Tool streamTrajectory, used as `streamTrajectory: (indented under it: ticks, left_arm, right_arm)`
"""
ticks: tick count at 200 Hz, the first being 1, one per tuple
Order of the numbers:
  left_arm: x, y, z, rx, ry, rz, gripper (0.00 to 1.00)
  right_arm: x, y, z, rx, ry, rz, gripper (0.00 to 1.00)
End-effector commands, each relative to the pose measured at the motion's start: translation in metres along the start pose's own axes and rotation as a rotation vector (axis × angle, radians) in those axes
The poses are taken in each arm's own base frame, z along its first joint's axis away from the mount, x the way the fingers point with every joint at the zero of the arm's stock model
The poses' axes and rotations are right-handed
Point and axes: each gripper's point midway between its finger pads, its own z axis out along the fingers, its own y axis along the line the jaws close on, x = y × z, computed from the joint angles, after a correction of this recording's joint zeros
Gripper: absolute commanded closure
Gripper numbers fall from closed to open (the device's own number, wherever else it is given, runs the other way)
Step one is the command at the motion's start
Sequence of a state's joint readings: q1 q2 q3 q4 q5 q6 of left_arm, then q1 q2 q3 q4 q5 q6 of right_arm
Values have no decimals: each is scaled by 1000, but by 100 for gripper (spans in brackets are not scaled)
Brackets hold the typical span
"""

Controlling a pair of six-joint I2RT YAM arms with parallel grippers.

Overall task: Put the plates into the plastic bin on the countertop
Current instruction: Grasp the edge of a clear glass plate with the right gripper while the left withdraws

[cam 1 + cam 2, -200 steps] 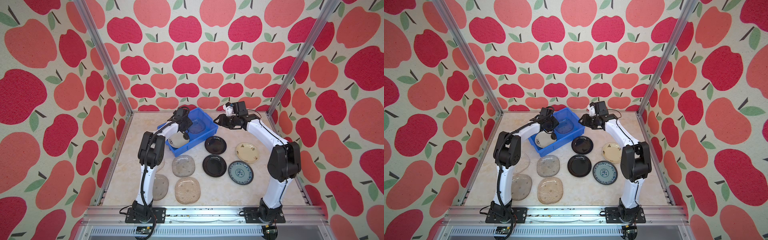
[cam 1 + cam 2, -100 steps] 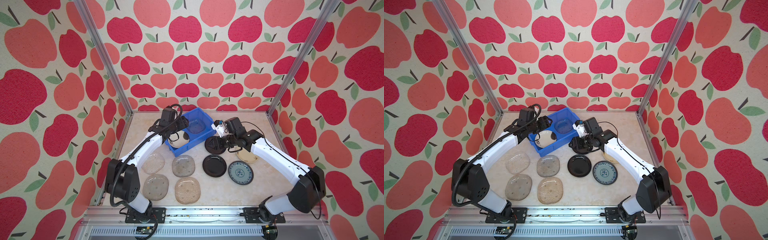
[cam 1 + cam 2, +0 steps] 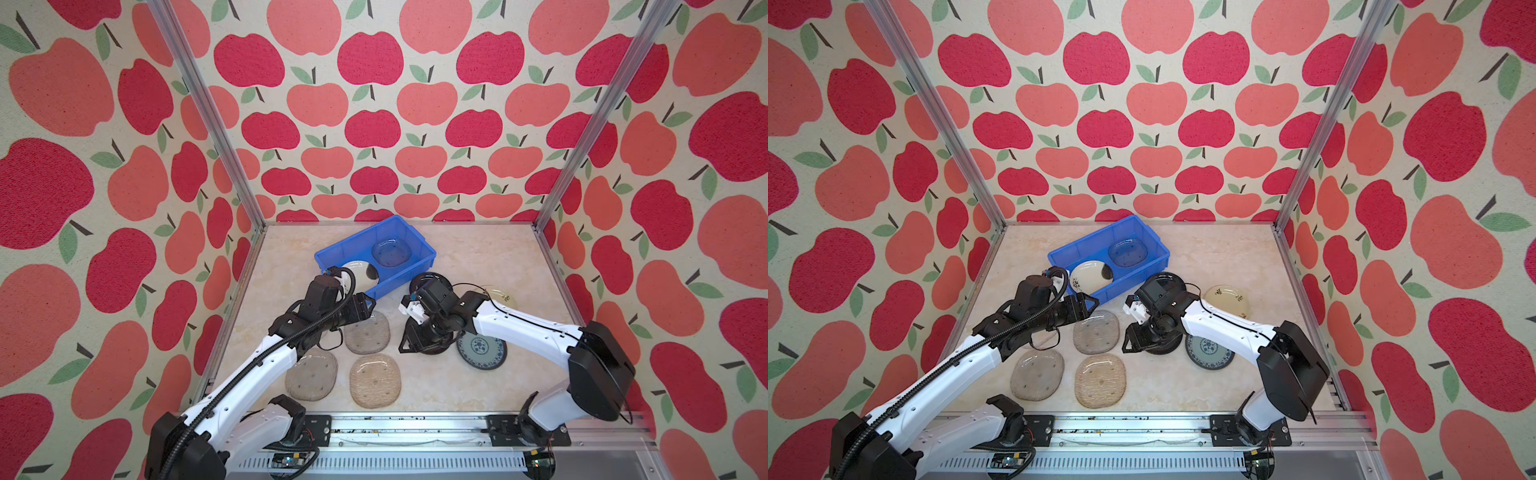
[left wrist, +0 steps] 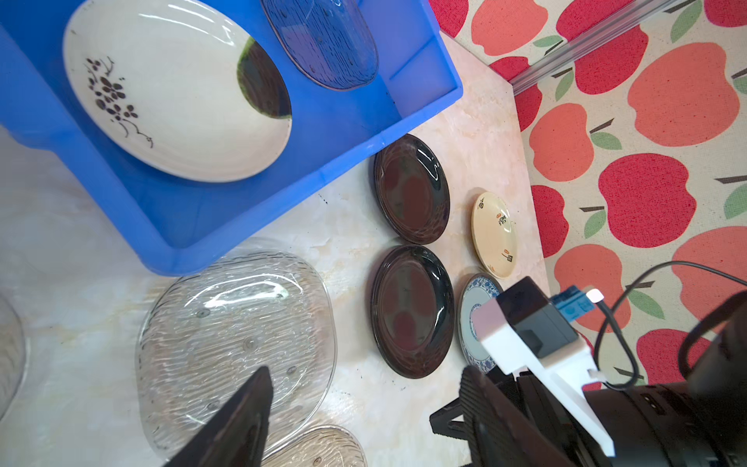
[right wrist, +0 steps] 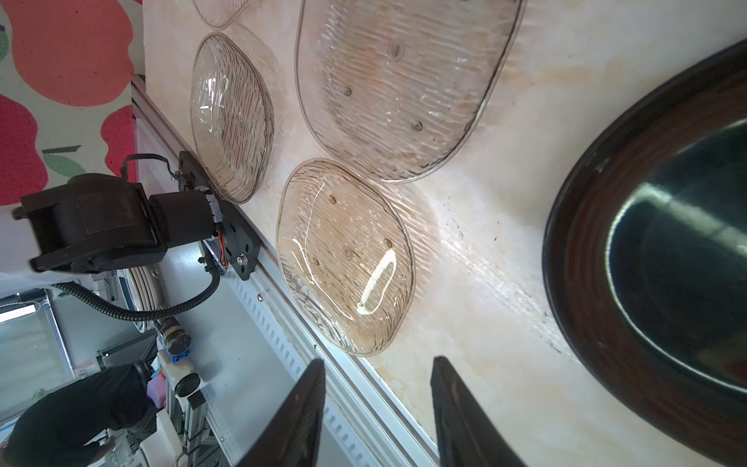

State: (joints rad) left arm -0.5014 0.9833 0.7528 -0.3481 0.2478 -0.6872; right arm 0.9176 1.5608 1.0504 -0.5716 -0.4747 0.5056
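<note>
The front middle glass plate should be next for my right gripper, which should go there and grab its edge (image 3: 399, 371) (image 5: 411, 284) facing the nearer black plate.
The blue plastic bin (image 3: 424, 253) stands at the back of the countertop (image 3: 478, 249). It holds a clear glass plate (image 3: 391, 251) and a white plate with a dark blotch (image 3: 359, 274). My left gripper (image 3: 368, 306) is open and empty, just in front of the bin and above a clear glass plate (image 4: 238, 323). Two more glass plates (image 3: 311, 376) (image 3: 375, 380) lie nearer the front. My right gripper (image 3: 409, 338) is open and empty at the left edge of the nearer black plate (image 5: 646, 242). The farther black plate (image 4: 410, 188), the cream plate (image 3: 500, 293) and the blue-white plate (image 3: 482, 353) lie to the right.
Apple-patterned walls with aluminium posts (image 3: 208, 116) close in three sides. An aluminium rail (image 3: 415, 428) with both arm bases runs along the front edge. The two grippers hang close together near the middle.
Both arms drew back from the bin toward the front. The left gripper opened and left the white plate in the bin. The right gripper came down beside the nearer black plate.
</note>
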Motion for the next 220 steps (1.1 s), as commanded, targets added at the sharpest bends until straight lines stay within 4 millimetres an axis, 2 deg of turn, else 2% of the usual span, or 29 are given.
streamTrajectory:
  ticks: [1, 38, 86, 117, 155, 187, 220]
  left_arm:
    - [15, 13, -5, -34, 15, -23, 24]
    - [18, 16, -10, -41, 12, -26, 23]
    - [16, 18, -10, -64, 11, -4, 22]
    - [18, 25, -6, -79, 6, -11, 22]
    - [17, 28, -4, -80, 2, -17, 22]
    - [15, 28, -7, -81, -6, -14, 22]
    - [14, 30, -10, -92, -8, -10, 23]
  right_arm:
    - [15, 1, 14, -46, 75, 62, 56]
    - [26, 3, 33, -65, 181, 102, 58]
    - [32, -5, 52, -50, 265, 152, 59]
    - [31, -7, 55, -32, 289, 158, 60]
    - [27, -12, 57, -23, 305, 175, 71]
    - [26, -18, 62, 7, 307, 182, 71]
    - [25, -17, 69, -23, 322, 182, 71]
